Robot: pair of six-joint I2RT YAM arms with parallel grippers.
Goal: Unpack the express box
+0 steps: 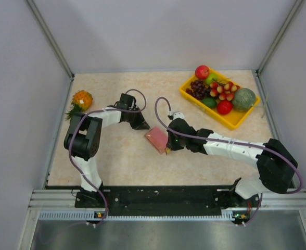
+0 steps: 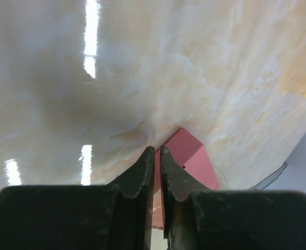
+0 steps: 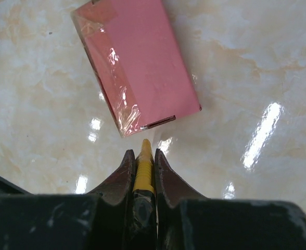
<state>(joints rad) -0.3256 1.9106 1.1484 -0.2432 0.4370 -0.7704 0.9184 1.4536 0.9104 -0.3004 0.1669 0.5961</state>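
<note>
The left gripper is shut over the far end of the express box, so it should open and grasp the taped corner point(image 1: 147, 136) to hold the box steady for the knife.
The express box point(image 1: 156, 138) is a small flat pink box lying on the marble-patterned table, mid-table between the two arms. Clear tape point(image 3: 123, 107) runs along its left side and over the near end. My right gripper point(image 3: 143, 151) is shut on a yellow utility knife point(image 3: 143, 172). The knife's tip points at the near end of the express box point(image 3: 137, 62), a short gap away. My left gripper point(image 2: 157, 149) has its fingers nearly together with nothing seen held, its tips at the far corner of the express box point(image 2: 194, 156).
A yellow tray point(image 1: 232, 125) of assorted fruit stands at the back right. A small pineapple point(image 1: 81, 100) lies at the back left. Grey walls close in the table on three sides.
</note>
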